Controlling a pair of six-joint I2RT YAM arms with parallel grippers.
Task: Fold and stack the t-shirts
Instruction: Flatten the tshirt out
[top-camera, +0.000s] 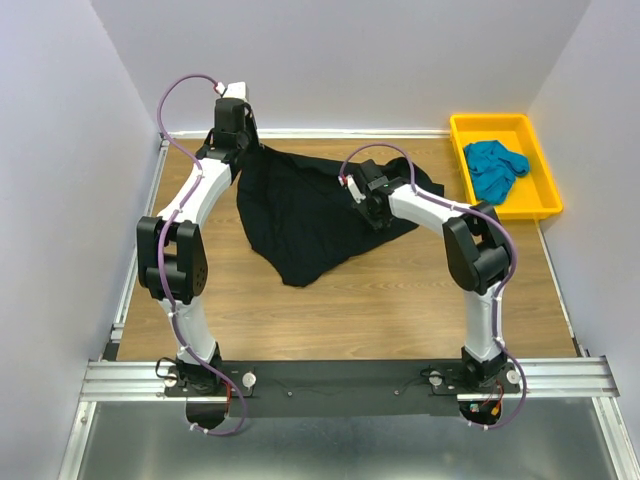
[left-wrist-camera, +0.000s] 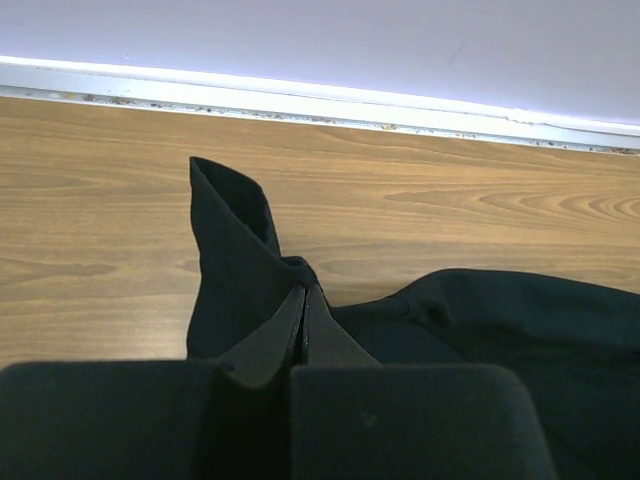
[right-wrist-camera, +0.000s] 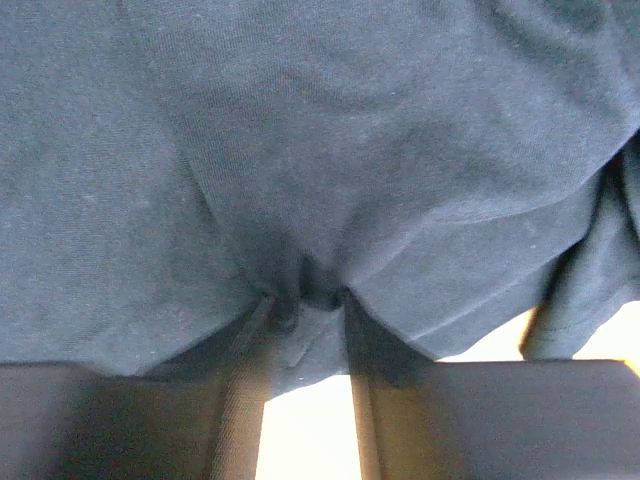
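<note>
My right gripper should pinch the t-shirt's fold (right-wrist-camera: 312, 284) under its fingers, as the black t-shirt lies crumpled, and then lift and stretch the t-shirt with my left gripper before folding.
The black t-shirt (top-camera: 310, 215) lies crumpled across the far middle of the wooden table. My left gripper (top-camera: 246, 148) is at the shirt's far left corner and is shut on it. In the left wrist view the pinched corner of the black t-shirt (left-wrist-camera: 235, 250) stands up just past the closed left gripper (left-wrist-camera: 303, 292). My right gripper (top-camera: 360, 196) is pressed into the shirt's right part. In the right wrist view the right gripper (right-wrist-camera: 305, 297) has its jaws apart with a fold of the black t-shirt (right-wrist-camera: 300, 120) bunched between the tips. The teal t-shirt (top-camera: 495, 168) lies crumpled in the tray.
A yellow plastic tray (top-camera: 505, 122) stands at the far right corner of the table. Grey walls close in the back and both sides. A white rail (left-wrist-camera: 300, 95) runs along the table's far edge. Bare wood (top-camera: 380, 300) lies between the black shirt and the arm bases.
</note>
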